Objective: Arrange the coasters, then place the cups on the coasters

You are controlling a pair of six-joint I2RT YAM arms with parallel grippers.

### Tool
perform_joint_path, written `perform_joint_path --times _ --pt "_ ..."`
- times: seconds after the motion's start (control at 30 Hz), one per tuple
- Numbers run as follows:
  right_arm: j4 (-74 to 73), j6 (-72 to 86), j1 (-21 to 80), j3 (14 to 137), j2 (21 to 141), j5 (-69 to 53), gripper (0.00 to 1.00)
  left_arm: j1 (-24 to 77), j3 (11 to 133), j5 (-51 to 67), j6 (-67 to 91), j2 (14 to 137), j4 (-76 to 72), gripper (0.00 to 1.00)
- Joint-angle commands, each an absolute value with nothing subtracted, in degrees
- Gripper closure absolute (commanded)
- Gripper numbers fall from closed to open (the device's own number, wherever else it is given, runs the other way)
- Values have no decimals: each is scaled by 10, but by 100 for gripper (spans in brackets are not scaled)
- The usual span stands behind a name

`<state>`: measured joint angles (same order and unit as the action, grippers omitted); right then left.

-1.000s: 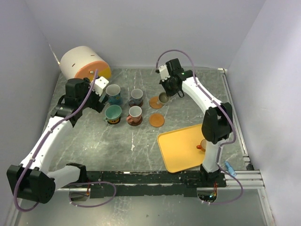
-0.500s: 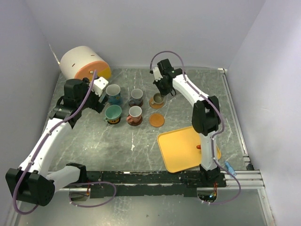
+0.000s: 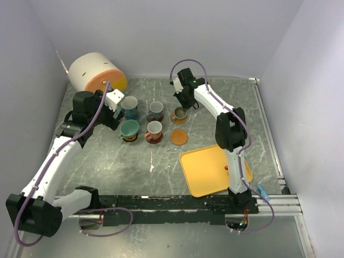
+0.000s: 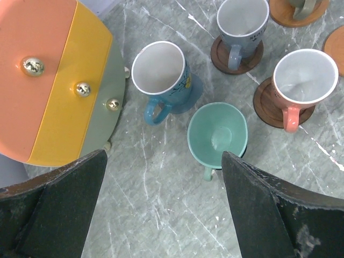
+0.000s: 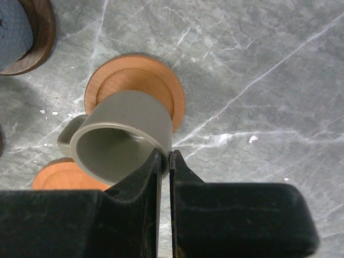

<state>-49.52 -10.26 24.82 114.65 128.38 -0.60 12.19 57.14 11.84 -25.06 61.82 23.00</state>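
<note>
My right gripper is holding the olive-brown cup, which hangs tilted over an orange coaster. It will let go of it on the orange coaster (image 3: pixel 178 117) (image 5: pixel 134 101) behind the bare orange coaster.
My right gripper (image 5: pixel 165 159) is shut on the rim of an olive-brown cup (image 5: pixel 121 141), with one finger inside and one outside. The cup hangs tilted over an orange coaster (image 5: pixel 138 87); whether its base touches the coaster I cannot tell. From above, this cup (image 3: pixel 180 113) is at the back right of the group, with a bare orange coaster (image 3: pixel 179 137) in front of it. My left gripper (image 4: pixel 164 207) is open and empty, above the table and near the teal cup (image 4: pixel 217 133). The blue cup (image 4: pixel 160 71), grey cup (image 4: pixel 242 20) and reddish cup (image 4: pixel 304 78) stand on coasters.
A big white-and-orange cylinder (image 3: pixel 97 72) lies at the back left, close to my left arm. A yellow tray (image 3: pixel 207 172) sits at the front right, partly behind my right arm. A small orange object (image 3: pixel 228 167) shows on it beside the arm.
My right arm has swung left with the olive-brown cup, bringing it from the coaster's right edge to over the coaster. The left arm has barely moved.
</note>
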Motion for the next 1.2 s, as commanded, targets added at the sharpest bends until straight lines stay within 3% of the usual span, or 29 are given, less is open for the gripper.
perform_joint_path --times 0.0,0.9,1.17 --pt "-506 -98 250 1175 1299 -10 100 117 566 132 -254 608 229 1" --pt "-533 -100 250 1205 1340 -20 100 117 565 133 -257 611 230 1" --pt "-535 -104 250 1208 1343 -15 86 117 564 134 -257 611 230 1"
